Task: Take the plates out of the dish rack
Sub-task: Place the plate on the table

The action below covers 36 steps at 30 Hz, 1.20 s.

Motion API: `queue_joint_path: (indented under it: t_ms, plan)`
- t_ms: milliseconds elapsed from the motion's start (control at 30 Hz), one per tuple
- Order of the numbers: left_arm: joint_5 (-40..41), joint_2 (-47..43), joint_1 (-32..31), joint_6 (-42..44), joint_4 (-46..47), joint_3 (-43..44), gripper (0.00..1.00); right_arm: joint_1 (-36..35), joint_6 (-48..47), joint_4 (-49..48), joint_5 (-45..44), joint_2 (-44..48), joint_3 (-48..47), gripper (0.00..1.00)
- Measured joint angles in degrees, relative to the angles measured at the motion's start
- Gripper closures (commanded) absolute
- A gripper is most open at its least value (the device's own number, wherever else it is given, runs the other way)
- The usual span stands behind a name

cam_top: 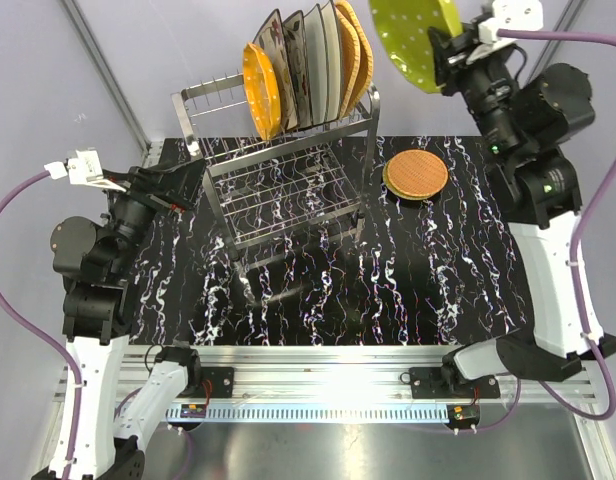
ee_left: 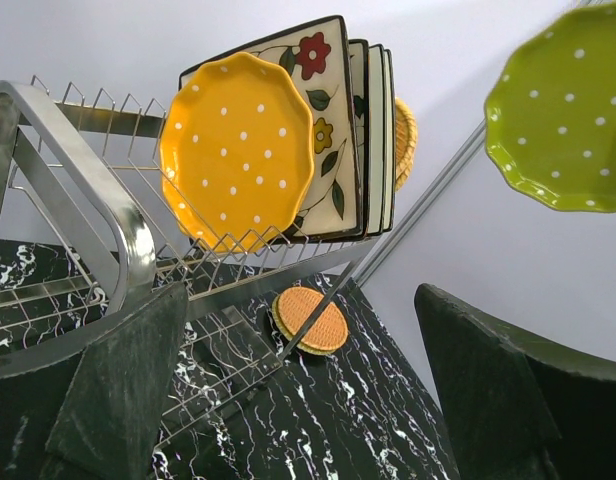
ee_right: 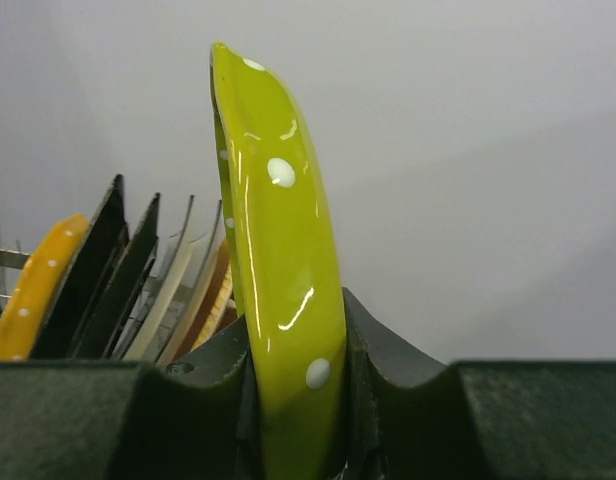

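Observation:
The robot's right gripper needs to release the lime-green dotted plate on the black table [cam_top: 406, 228] in front of the woven plates. The lime-green plate is now held high beside the rack.
The steel wire dish rack [cam_top: 278, 185] stands at the back left of the table. Its top prongs hold an orange dotted plate [cam_top: 260, 90], a cream floral plate [ee_left: 323, 120], white plates [cam_top: 323, 65] and woven tan plates [cam_top: 356, 50], all on edge. My right gripper [cam_top: 443, 55] is shut on a lime-green dotted plate [cam_top: 413, 35], held high in the air right of the rack; it is also in the right wrist view [ee_right: 283, 300]. Woven round plates [cam_top: 416, 174] lie stacked on the table. My left gripper [cam_top: 183, 185] is open and empty beside the rack's left end.
The table top [cam_top: 388, 290] is black marble-patterned, with a metal rail [cam_top: 318, 385] along its near edge. Slanted frame posts [cam_top: 103, 70] rise at the back left and back right. The rack's lower tier [ee_left: 203, 370] shows no plates.

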<state>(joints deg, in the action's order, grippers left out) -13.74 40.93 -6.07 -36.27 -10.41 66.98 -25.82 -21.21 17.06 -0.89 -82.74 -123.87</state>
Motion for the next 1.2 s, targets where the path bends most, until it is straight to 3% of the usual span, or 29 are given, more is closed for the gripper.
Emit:
queue_joint_path:
  t_ms: [467, 700, 1200]
  plan:
    - [-0.4, 0.0, 0.0, 0.0, 0.6, -0.4, 0.01, 17.9, 5.6, -0.7, 0.5, 9.5, 16.6, 1.00]
    - [-0.4, -0.3, 0.0, 0.4, -0.2, -0.4, 0.01, 29.2, 12.3, 0.4, 2.0, 8.5, 23.4, 1.00]
    - [-0.4, -2.1, 0.0, 0.9, -0.7, -2.3, 0.01, 43.5, 26.6, 6.0, 13.0, 0.6, 34.5, 1.00]
